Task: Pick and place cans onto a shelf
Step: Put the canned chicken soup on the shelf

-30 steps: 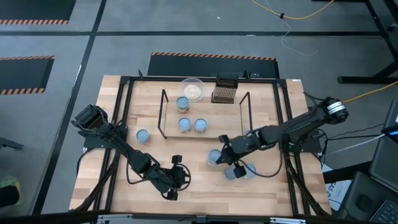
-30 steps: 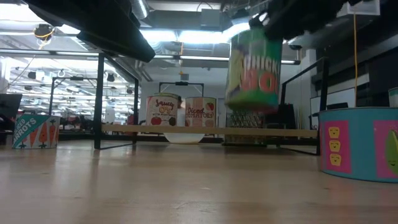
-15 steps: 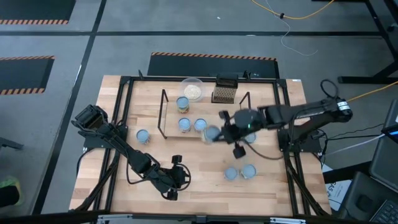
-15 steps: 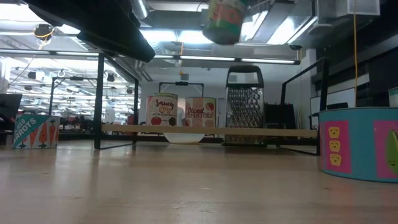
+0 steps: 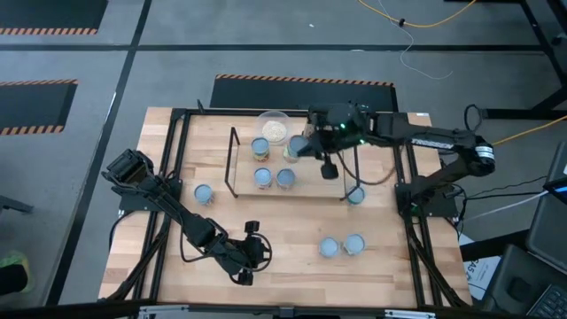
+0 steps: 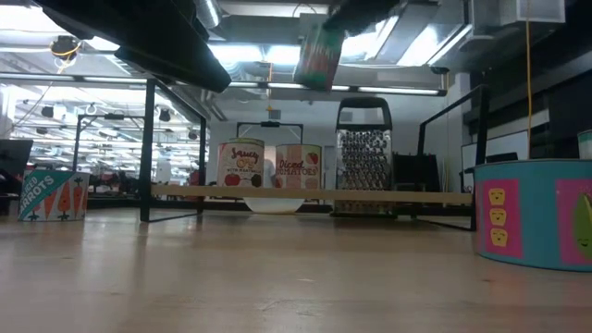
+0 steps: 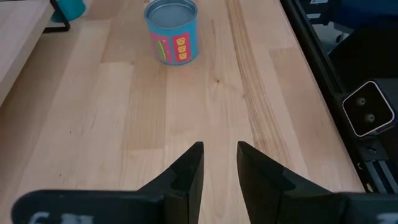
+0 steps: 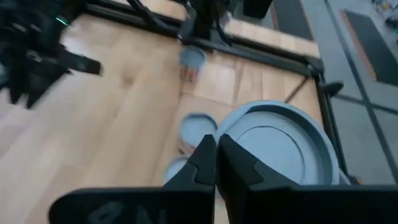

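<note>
The robot's right gripper will release the can, tilted well above the shelf board now, on the shelf board (image 5: pixel 285 156) between the clear bowl and the nearer cans.
My right gripper (image 5: pixel 305 144) hangs high over the far part of the shelf (image 5: pixel 310 183), shut on a can (image 5: pixel 293 148). The low view shows that can (image 6: pixel 319 55) tilted, well above the shelf board (image 6: pixel 305 195). Three cans stand upright on the board (image 5: pixel 260 147) (image 5: pixel 263 177) (image 5: pixel 284 177). More cans stand on the table: one left of the shelf (image 5: pixel 203 193), one by its right end (image 5: pixel 355 195), two nearer the front (image 5: pixel 330 247) (image 5: pixel 353 244). My left gripper (image 5: pixel 262 250) waits open near the front edge, nothing between its fingers (image 7: pixel 217 168). My right gripper pinches the can at the rim of its top (image 8: pixel 219 142), the two fingers close together on the edge. The fingers slant down from the table's right. The can hangs tilted below them, clear of shelf and table.
A clear bowl (image 5: pixel 274 127) and a metal grater (image 6: pixel 363 171) stand behind the shelf at the far edge. Black wire frames rise at the shelf's two ends (image 5: pixel 234 164) (image 5: pixel 353 155). A black rail frame (image 5: pixel 409 177) borders the table.
My right gripper has carried the can from the near right part of the table, up and toward the far edge, until it hangs over the shelf's far side; the can has gone from just above the table to high above the shelf and now tilts.
</note>
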`<state>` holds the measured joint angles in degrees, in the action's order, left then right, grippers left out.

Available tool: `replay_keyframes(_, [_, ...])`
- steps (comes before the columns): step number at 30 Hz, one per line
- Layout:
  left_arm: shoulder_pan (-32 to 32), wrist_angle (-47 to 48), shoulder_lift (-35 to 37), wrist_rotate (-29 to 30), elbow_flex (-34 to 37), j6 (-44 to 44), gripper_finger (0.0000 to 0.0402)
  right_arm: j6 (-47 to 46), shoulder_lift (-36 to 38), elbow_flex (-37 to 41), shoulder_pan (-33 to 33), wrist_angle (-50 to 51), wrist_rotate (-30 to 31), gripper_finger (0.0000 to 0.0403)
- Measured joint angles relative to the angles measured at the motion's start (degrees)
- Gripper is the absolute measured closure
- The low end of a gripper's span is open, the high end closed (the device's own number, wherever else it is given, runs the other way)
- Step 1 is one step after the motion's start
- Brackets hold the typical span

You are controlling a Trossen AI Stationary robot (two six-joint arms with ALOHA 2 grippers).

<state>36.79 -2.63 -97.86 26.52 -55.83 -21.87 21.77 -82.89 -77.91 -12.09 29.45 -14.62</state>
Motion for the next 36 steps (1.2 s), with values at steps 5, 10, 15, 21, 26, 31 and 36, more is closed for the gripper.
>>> replay_keyframes(5, [0.01, 0.00, 0.00, 0.00, 0.00, -0.02, 0.0312, 0.91, -5.06, 0.07, -4.07, -1.51, -1.99, 0.0393])
replay_keyframes(10, [0.01, 0.00, 0.00, 0.00, 0.00, -0.02, 0.0312, 1.04, -10.42, 0.07, -6.16, -2.39, -2.07, 0.0393])
replay_keyframes(15, [0.01, 0.00, 0.00, 0.00, -0.01, -0.02, 0.0312, 1.26, -14.96, 0.07, -6.83, -3.61, -2.04, 0.0393])
replay_keyframes(21, [0.01, 0.00, 0.00, 0.00, -0.02, -0.02, 0.0312, 1.26, -19.01, 0.09, -6.89, -5.38, -2.07, 0.0393])
replay_keyframes(26, [0.00, 0.00, 0.00, 0.00, 0.00, -0.02, 0.0312, 1.26, -20.36, 0.09, -6.93, -5.18, -2.10, 0.0393])
replay_keyframes(31, [0.00, 0.00, 0.00, 0.00, 0.00, -0.02, 0.0312, 1.26, -20.57, 0.11, -6.91, -5.15, -2.15, 0.0393])
replay_keyframes(36, [0.00, 0.00, 0.00, 0.00, 0.00, -0.02, 0.0312, 1.44, -20.57, 0.11, -6.93, -5.14, -5.03, 0.0393])
